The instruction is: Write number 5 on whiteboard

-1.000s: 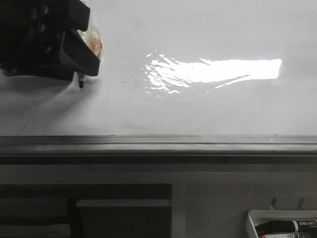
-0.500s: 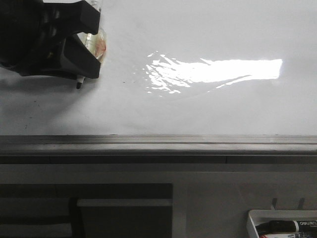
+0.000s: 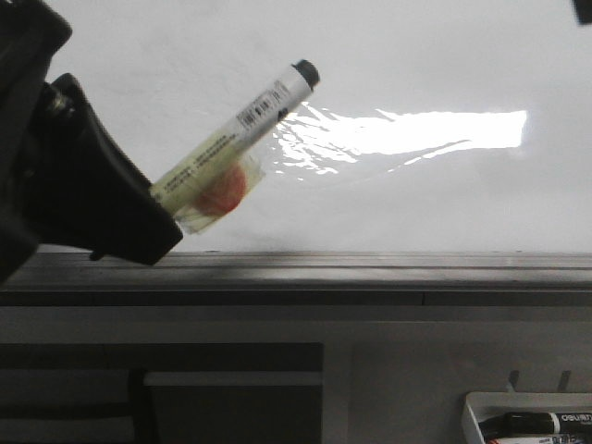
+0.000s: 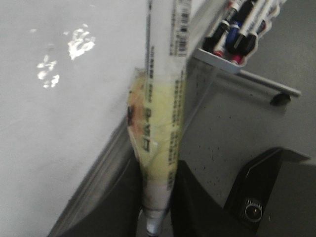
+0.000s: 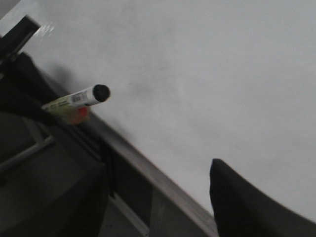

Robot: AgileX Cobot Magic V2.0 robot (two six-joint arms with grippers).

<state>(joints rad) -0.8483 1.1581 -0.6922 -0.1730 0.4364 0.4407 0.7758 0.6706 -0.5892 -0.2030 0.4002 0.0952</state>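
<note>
The marker's white part (image 3: 264, 110) (image 5: 83, 97), just below its black end, should be gripped next by my right gripper, which will go there and take it from my left gripper.
The whiteboard (image 3: 416, 55) is a glossy white surface with a glare patch and a grey rail (image 3: 370, 268) along its near edge. The number 5 is out of view; the board (image 5: 197, 59) looks bare. My left gripper (image 3: 162, 208) fills the near left and is shut on a white and yellow marker (image 3: 231, 139), whose black end points up and to the right above the board. In the left wrist view the marker (image 4: 160, 98) runs out between the dark fingers (image 4: 192, 197). My right gripper (image 5: 158, 197) is open over the rail, with nothing in it.
A small white tray of markers (image 3: 527, 421) hangs below the board at the near right, and its markers also show in the left wrist view (image 4: 237, 29). A grey panel and dark openings lie under the rail.
The left gripper has come away from the board's upper left toward the near edge. The marker, which pointed down at the board, now slants up and to the right.
</note>
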